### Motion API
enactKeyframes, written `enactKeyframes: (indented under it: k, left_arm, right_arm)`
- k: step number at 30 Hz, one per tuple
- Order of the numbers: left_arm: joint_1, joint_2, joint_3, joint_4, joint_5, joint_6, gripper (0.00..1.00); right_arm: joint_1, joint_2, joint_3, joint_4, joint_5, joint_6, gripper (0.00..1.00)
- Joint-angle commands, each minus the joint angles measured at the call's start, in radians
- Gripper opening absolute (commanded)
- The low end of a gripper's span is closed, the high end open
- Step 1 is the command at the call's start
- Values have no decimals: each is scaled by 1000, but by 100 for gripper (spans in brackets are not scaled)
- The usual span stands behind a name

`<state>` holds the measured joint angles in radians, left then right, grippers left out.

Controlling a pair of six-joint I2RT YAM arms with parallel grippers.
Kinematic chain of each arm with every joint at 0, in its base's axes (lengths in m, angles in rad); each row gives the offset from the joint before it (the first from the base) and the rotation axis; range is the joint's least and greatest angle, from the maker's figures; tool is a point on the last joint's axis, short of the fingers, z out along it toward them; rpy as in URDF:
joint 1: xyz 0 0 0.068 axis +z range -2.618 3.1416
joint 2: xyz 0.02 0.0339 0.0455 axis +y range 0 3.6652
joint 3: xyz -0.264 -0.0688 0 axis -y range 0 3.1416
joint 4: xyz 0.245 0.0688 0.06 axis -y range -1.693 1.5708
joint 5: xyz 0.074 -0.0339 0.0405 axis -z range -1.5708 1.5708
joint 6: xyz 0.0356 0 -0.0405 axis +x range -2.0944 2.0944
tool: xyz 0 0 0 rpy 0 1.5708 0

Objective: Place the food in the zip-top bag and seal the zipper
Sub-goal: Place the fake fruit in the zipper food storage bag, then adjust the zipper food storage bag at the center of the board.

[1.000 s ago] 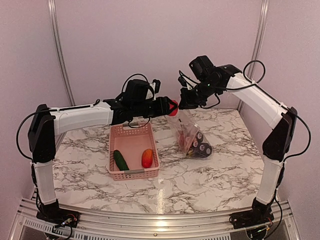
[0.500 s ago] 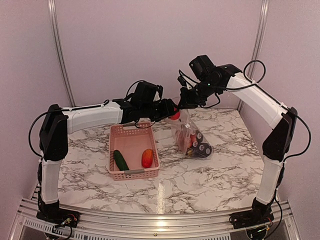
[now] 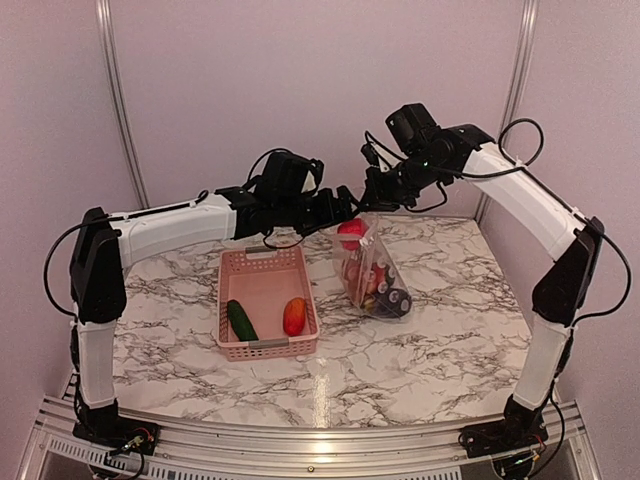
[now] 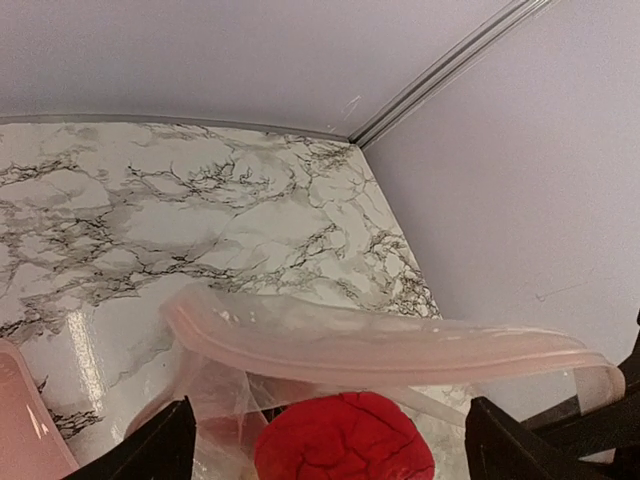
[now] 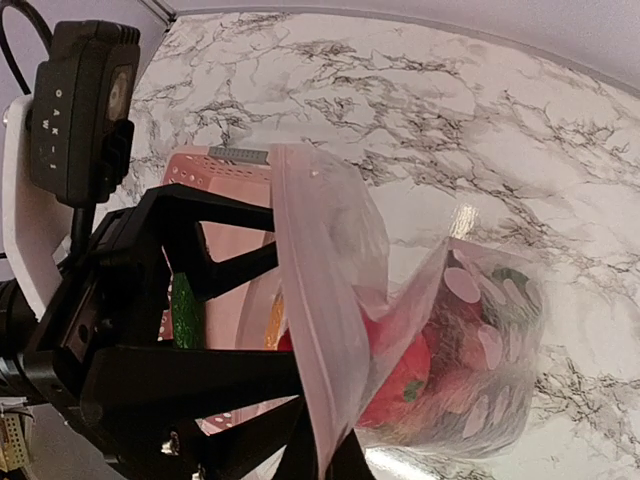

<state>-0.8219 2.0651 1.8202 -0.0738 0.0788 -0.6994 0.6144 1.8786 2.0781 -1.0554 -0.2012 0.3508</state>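
Observation:
Next, I grip the bag's zipper strip (image 3: 338, 238) with my left gripper and help lift the bag to settle the red tomato deeper, as it sits high in the bag's opening.
The clear zip-top bag (image 3: 376, 278) hangs above the marble, with several food pieces in its bottom (image 5: 470, 350). My right gripper (image 3: 377, 199) is shut on the bag's pale zipper strip (image 5: 318, 330) and holds the mouth up. My left gripper (image 3: 343, 207) is open just over the mouth, its fingers (image 4: 150, 450) wide apart. A red tomato (image 3: 350, 233) sits free in the mouth below them, and shows in the left wrist view (image 4: 345, 440) behind the strip (image 4: 380, 345). A dark green cucumber (image 3: 241, 320) and an orange-red fruit (image 3: 294, 316) lie in the pink basket.
The pink latticed basket (image 3: 226, 300) stands left of the bag, under my left arm. Walls close the back and right of the marble table (image 3: 450, 340). My left gripper's black body (image 5: 180, 300) sits tight against the bag.
My left gripper moved right to the bag's mouth and opened. The red tomato left its fingers and now sits in the mouth. My right gripper shifted slightly right with the bag.

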Motion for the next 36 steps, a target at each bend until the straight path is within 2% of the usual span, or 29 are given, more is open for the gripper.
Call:
enactKeyframes:
  k: [1, 6, 12, 19, 22, 27, 32, 36]
  left_arm:
    - [-5, -128, 28, -6, -17, 47, 97]
    - [-6, -216, 3, -50, -66, 89, 99]
    - [-6, -289, -110, -48, -38, 95, 99]
    - [-6, -294, -139, -272, -131, 3, 68]
    - [-4, -251, -106, -336, -122, -35, 60]
    - [2, -186, -61, -325, -84, -53, 57]
    - [15, -77, 53, -416, -34, -81, 44]
    - [15, -40, 101, -413, -29, -86, 22]
  right_arm:
    - [4, -45, -13, 45, -11, 13, 0]
    - [5, -59, -63, 74, -22, 17, 0]
    - [4, -79, -113, 112, -39, 24, 0]
    - [6, -95, -149, 134, -53, 28, 0]
    - [10, -95, -165, 144, -59, 27, 0]
    - [10, -89, -180, 153, -64, 23, 0]
    - [11, -84, -180, 155, -62, 17, 0]
    - [11, -82, -173, 143, -42, 14, 0]
